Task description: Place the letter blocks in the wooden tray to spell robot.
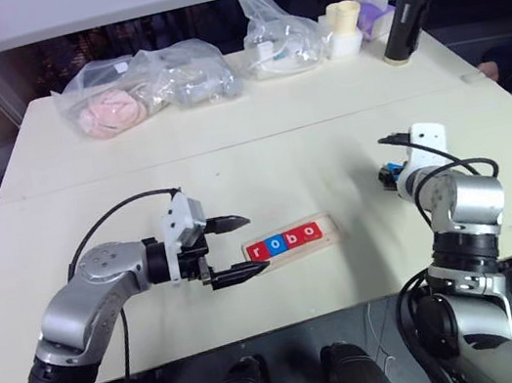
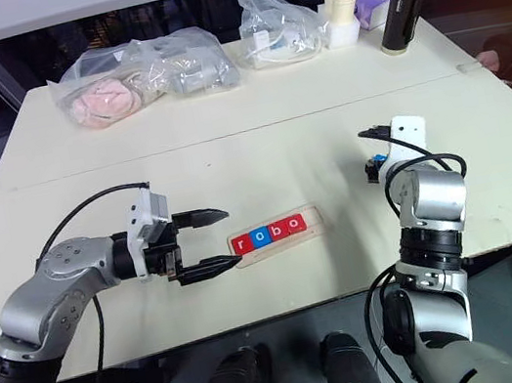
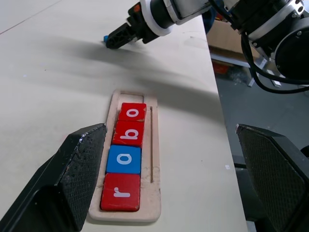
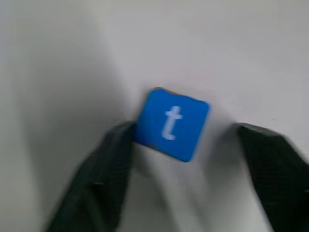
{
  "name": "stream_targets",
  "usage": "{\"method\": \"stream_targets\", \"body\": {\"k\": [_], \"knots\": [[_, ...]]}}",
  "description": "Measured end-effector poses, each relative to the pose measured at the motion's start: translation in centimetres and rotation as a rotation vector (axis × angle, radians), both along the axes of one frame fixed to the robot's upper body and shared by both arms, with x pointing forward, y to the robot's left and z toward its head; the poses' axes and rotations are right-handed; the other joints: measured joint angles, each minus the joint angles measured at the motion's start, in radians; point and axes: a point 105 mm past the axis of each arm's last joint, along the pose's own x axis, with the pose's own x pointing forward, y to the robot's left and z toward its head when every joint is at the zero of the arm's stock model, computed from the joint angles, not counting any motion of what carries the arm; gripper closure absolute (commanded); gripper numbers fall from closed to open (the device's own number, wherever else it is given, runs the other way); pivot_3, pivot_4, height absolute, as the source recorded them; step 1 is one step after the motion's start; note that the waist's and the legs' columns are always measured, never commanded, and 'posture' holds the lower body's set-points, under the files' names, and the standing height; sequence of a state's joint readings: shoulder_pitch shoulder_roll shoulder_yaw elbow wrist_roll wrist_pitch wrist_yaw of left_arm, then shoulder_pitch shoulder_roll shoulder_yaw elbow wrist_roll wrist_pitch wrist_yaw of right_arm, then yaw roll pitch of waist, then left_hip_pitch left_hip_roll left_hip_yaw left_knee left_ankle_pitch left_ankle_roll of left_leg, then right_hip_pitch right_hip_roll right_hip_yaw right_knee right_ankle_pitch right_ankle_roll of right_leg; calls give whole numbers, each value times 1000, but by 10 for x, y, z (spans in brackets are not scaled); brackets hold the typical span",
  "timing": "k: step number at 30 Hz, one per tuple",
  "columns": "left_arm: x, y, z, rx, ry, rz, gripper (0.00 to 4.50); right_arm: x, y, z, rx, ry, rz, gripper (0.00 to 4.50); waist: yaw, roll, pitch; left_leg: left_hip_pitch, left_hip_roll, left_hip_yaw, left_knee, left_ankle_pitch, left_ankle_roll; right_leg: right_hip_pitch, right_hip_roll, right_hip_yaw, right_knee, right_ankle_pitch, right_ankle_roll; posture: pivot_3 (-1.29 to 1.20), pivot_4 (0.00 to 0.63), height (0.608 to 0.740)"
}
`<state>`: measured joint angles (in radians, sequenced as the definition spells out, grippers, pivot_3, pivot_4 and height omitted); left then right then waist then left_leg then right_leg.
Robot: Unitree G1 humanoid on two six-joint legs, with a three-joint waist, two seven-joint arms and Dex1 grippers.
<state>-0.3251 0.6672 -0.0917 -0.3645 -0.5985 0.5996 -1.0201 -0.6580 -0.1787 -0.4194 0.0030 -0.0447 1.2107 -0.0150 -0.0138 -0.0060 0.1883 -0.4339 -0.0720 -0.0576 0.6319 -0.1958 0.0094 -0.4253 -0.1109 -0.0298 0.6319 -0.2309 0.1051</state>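
Observation:
The t block's side that must meet the o block is covered by a finger, so next I turn my right gripper and take the t block by its upper and lower edges (image 4: pixel 182 95).
The wooden tray (image 1: pixel 329 234) lies on the table in front of me. Four letter blocks sit in its slot and read r (image 3: pixel 120 192), o (image 3: pixel 124 159), b (image 3: pixel 128 134), o (image 3: pixel 132 112). The slot's right end is bare. My left gripper (image 1: pixel 255 241) is open, level, at the tray's left end, holding nothing. A blue t block (image 4: pixel 171 123) lies flat on the table to the right. My right gripper (image 4: pixel 186 133) straddles it, open. One finger (image 4: pixel 108 154) touches the block and the other stands apart from it.
Clear plastic bags (image 1: pixel 143 87) of items lie along the back of the table. A cream cup (image 1: pixel 343 25) and a black bottle (image 1: pixel 407 16) stand at the back right. The table's right edge runs close beside my right arm.

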Motion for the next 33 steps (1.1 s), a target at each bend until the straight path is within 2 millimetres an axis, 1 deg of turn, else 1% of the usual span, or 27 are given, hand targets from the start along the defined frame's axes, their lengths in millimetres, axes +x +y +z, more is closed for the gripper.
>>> {"method": "stream_targets", "body": {"k": [1,2,5,8,11,15,19,22,28,30,31,33], "knots": [[0,0,0,0,0,0,0,1,2,0,-4,0,10,3026,0,0,0,0,0,0,0,0,0,0,0,0,0,0,0,0,150,725],[0,0,0,0,0,1,0,1,3,1,-10,-1,15,3396,0,0,0,0,0,0,0,0,0,0,0,0,0,0,0,0,150,725],[0,0,-1,0,3,3,0,-2,2,1,-36,8,25,3383,2,0,0,0,0,0,0,0,0,0,0,0,0,0,0,0,150,725],[-1,0,-1,-1,4,1,0,-11,3,1,-44,32,49,3383,2,0,0,0,0,0,-1,0,0,0,0,0,0,0,-1,0,150,725],[-3,2,-3,13,11,-11,0,-30,8,1,-48,71,101,3383,2,0,0,0,0,0,-2,0,0,-1,0,0,0,-1,-2,0,150,725],[-6,5,-4,30,16,-37,0,-58,22,-2,-48,117,213,3383,2,0,0,0,0,-1,-2,0,0,-1,-1,0,-1,-2,-2,0,150,725],[-7,7,-3,33,8,-55,0,-75,43,-6,-38,107,348,3383,1,0,0,0,0,0,-1,0,0,-1,-2,0,-1,-2,-3,0,150,725],[-7,8,-4,36,8,-60,0,-78,55,-4,-40,97,417,3383,1,0,0,0,0,-1,-1,0,0,-1,-3,0,-1,-2,-3,0,150,725],[-6,9,-5,40,5,-57,0,-79,61,-5,-51,105,465,3383,4,0,0,-1,0,-1,-2,0,0,-1,-3,0,-3,-2,-3,0,150,725],[-6,9,-5,41,4,-57,0,-81,62,-6,-57,115,478,2335,4,0,0,-1,0,-1,-2,0,0,-1,-3,0,-3,-2,-3,0,150,725],[-6,9,-5,41,4,-56,0,-81,61,-6,-60,118,482,1923,4,0,0,-1,0,-1,-2,0,0,-1,-4,0,-3,-2,-3,0,150,725],[-6,9,-5,43,3,-55,0,-82,59,-6,-82,129,495,892,4,0,0,-1,0,-1,-2,0,0,-1,-4,0,-3,-2,-3,0,150,725]]}}
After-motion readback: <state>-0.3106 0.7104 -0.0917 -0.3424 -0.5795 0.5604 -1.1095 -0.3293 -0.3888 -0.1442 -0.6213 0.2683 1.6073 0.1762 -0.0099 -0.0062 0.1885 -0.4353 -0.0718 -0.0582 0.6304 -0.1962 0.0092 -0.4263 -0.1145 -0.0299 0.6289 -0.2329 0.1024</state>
